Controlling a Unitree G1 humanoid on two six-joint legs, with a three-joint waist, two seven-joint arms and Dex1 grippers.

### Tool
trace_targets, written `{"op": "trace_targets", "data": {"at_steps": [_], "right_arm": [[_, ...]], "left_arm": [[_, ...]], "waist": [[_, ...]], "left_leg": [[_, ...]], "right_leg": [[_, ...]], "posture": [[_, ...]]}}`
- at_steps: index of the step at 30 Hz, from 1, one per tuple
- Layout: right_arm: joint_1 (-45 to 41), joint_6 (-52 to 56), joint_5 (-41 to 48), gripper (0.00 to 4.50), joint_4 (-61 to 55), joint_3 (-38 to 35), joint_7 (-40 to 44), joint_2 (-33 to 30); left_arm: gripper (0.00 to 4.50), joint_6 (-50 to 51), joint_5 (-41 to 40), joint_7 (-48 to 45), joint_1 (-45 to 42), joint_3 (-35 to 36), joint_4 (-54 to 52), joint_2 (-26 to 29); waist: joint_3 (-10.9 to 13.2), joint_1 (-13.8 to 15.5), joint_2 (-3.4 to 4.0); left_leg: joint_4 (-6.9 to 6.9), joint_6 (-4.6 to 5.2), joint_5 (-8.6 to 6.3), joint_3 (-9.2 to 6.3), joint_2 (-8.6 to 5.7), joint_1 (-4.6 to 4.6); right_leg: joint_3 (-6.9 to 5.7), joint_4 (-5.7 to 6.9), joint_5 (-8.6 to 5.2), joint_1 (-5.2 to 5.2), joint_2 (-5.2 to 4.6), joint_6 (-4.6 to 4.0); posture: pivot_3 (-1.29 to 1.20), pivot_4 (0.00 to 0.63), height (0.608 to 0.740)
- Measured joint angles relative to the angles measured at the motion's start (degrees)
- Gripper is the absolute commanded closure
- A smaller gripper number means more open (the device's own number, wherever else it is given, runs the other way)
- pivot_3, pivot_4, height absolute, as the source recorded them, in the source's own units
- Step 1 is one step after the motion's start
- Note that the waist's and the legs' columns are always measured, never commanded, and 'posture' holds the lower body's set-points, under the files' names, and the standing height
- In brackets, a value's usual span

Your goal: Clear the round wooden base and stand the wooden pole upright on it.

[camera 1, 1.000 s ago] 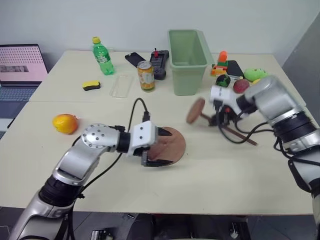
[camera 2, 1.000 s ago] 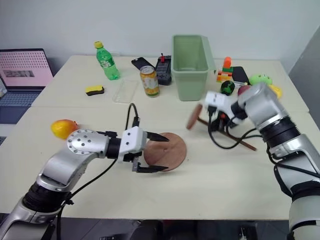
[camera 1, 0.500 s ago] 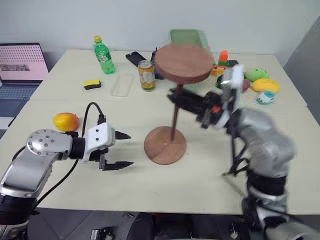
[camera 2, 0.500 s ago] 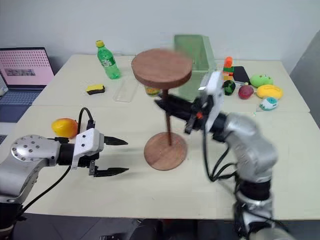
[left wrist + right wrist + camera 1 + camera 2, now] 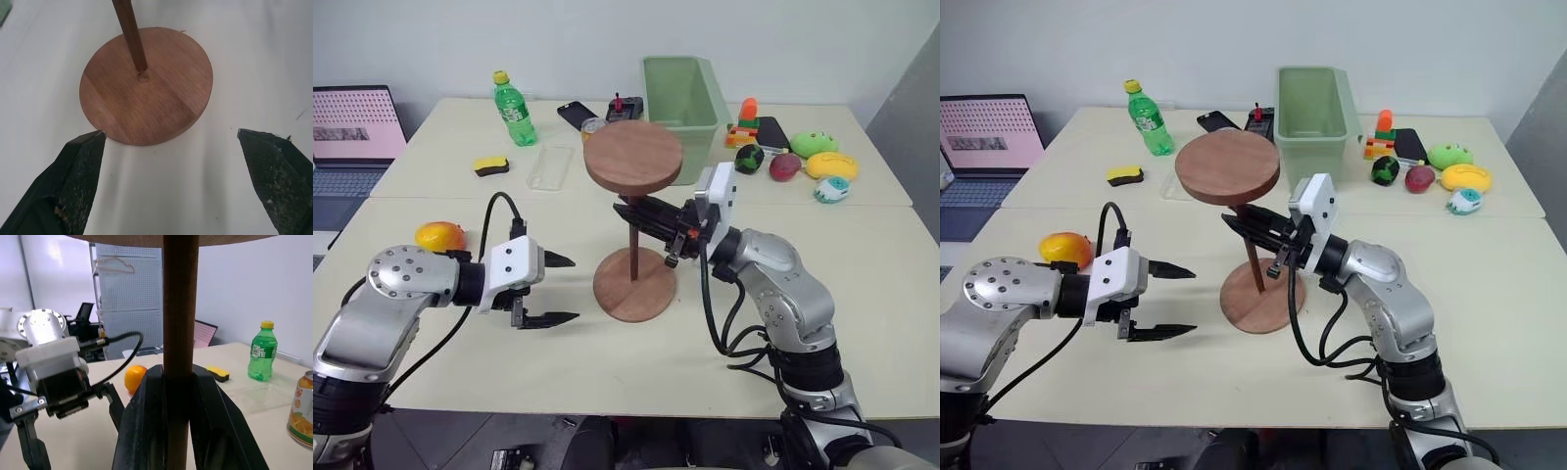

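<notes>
The robot's right gripper will release the wooden pole, standing upright in the centre hole of the round wooden base [image 5: 634,281].
The round wooden base [image 5: 634,289] lies flat on the table, bare except for the wooden pole [image 5: 633,250]. The pole stands nearly upright with its disc end [image 5: 633,157] on top. Its lower end is just short of the base's small centre hole [image 5: 143,76]. My right gripper [image 5: 625,211] reaches in from the right and is shut on the pole's shaft [image 5: 180,333] partway up. My left gripper [image 5: 575,289] is open with nothing in it, just left of the base and pointing at it. Its two fingers [image 5: 78,166] frame the base [image 5: 146,88].
An orange [image 5: 440,237] lies behind my left arm. At the back stand a green bin [image 5: 680,103], a can [image 5: 592,125], a green bottle [image 5: 514,110], a yellow sponge [image 5: 491,166] and a clear case [image 5: 548,166]. Toys [image 5: 803,157] sit back right, a laptop [image 5: 352,127] far left.
My right gripper swung the pole from a tilt at the right to upright over the base, then shifted it slightly left. My left gripper drew back left, off the base.
</notes>
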Motion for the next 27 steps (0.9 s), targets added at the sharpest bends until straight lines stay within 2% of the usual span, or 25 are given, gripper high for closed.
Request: {"op": "trace_targets", "data": {"at_steps": [10,27], "right_arm": [[-0.11,-4.69,-1.54,4.26,3.31,2.03,0.49,-0.84],[1.65,-5.98,-1.17,4.26,1.93,4.24,1.66,-2.77]], "left_arm": [[0.00,1.31,0.02,0.10,-0.62,-1.20,-0.66,-0.35],[0.00,2.14,0.06,0.12,-0.79,-1.21,-0.59,-0.38]], "waist": [[0.00,-0.08,0.00],[-0.02,-0.09,-0.02]], "left_leg": [[0.00,0.00,0.00,-0.01,0.01,0.00],[0.00,0.00,0.00,-0.01,0.01,0.05]], "right_leg": [[0.00,0.01,0.00,0.00,0.00,0.00],[0.01,0.02,0.00,0.03,0.00,0.00]], "posture": [[0.00,0.150,0.740],[0.00,0.150,0.740]]}}
